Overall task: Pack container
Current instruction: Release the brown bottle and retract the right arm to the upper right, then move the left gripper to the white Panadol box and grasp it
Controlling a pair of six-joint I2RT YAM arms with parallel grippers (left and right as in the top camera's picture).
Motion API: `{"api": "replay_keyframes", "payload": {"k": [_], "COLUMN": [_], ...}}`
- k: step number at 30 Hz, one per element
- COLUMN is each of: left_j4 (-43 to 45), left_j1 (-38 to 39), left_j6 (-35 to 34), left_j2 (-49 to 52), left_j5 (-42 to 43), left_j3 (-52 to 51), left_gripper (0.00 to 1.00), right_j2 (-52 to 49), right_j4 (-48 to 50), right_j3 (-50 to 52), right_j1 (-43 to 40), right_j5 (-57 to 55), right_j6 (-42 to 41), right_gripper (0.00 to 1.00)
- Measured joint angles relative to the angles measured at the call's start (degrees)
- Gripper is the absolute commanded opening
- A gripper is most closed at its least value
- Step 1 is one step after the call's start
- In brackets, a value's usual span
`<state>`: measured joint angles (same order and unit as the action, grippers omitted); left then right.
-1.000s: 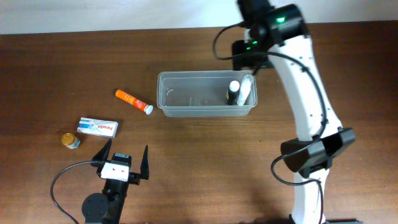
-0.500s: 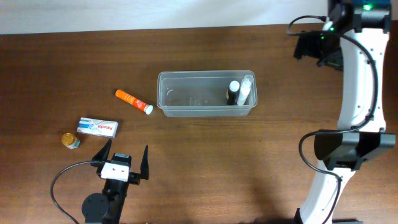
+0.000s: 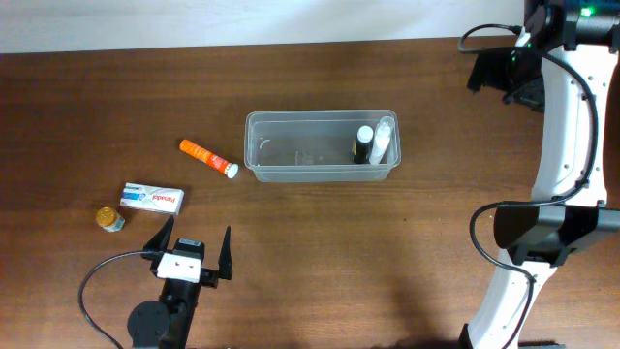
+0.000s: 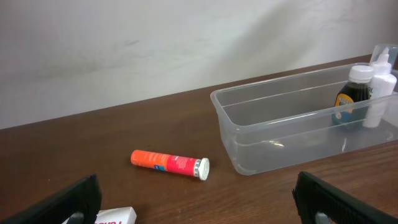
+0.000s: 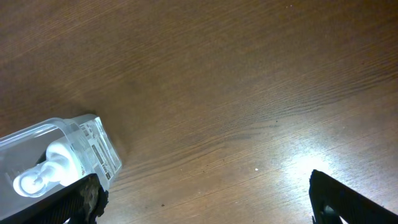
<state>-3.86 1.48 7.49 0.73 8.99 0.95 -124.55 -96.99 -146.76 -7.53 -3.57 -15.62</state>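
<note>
Next, I will move my left gripper to the middle of the white box [image 3: 151, 199] beside the yellow jar and close across its long sides.
The clear plastic container [image 3: 291, 160] sits mid-table and holds a dark bottle [image 3: 363, 143] and a white bottle [image 3: 382, 142] at its right end. It also shows in the left wrist view [image 4: 261, 140] and its corner in the right wrist view [image 5: 93, 149]. An orange tube [image 3: 207, 158] lies left of it, also in the left wrist view [image 4: 169, 164]. A white box [image 3: 152, 199] and a small yellow jar [image 3: 110, 220] lie further left. My left gripper [image 3: 191, 254] is open and empty near the front edge. My right gripper [image 3: 504, 78] is open and empty, high at the far right.
The right arm's base [image 3: 533, 233] stands at the right side of the table. A black cable [image 3: 97, 281] loops by the left arm's base. A pale wall [image 4: 186, 37] runs behind the table's far edge.
My right arm has swung from over the container's right end to the far right corner, empty. The left arm and the objects have not moved.
</note>
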Motion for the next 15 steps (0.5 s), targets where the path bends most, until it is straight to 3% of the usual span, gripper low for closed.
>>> {"api": "replay_keyframes", "payload": {"k": [15], "left_j4": [-0.04], "left_j1": [0.00], "left_j6": [0.02], "left_j2": [0.00], "left_j5": [-3.69], "left_j3": [0.00], "left_gripper": [0.99], "right_j2": [0.00], "right_j4": [0.02], "right_j3": [0.00], "right_j1": [0.00], "right_j5": [0.00], "right_j6": [-0.02], "right_gripper": [0.98]}}
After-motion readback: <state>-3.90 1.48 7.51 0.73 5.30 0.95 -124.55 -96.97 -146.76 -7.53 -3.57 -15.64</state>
